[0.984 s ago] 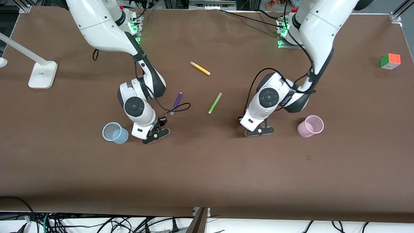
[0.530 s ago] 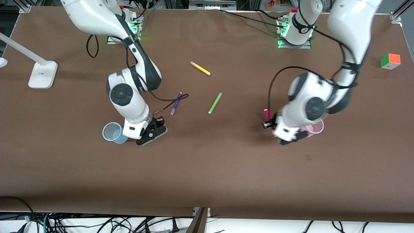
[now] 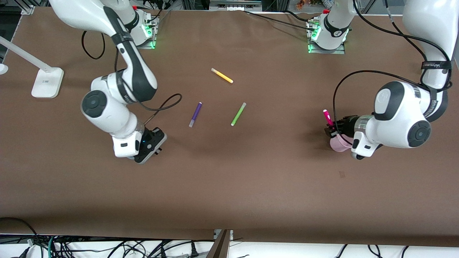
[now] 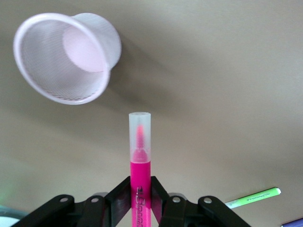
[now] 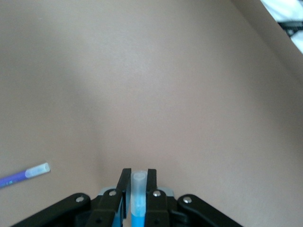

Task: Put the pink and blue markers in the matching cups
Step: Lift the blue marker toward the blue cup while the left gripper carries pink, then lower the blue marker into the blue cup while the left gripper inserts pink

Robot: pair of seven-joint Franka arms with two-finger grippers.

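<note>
The robot's right gripper should release the teal-blue marker inside the light blue cup [image 3: 128, 147] just below its fingers.
My left gripper [image 3: 331, 129] is shut on the magenta-pink marker [image 3: 326, 116] and holds it tilted over the pale pink cup [image 3: 337, 143]. In the left wrist view the pink marker [image 4: 140, 161] juts out from between the fingers [image 4: 121, 193], capped end out, with the pink cup [image 4: 66, 56] upright a little past it. My right gripper [image 3: 141, 150] is shut on the teal-blue marker [image 5: 138, 189], capped end out. The purple marker and bare table show past its fingers. My right hand hides the blue cup in the front view.
A purple marker [image 3: 195, 114], a lime-green marker [image 3: 238, 114] and a yellow marker [image 3: 222, 75] lie at mid-table between the arms. A white lamp base [image 3: 47, 82] stands at the right arm's end. The right arm's cable loops above the table near the purple marker.
My right hand has moved toward its end of the table and now covers the blue cup. My left hand has swung toward its end with the pink marker, to over the pink cup.
</note>
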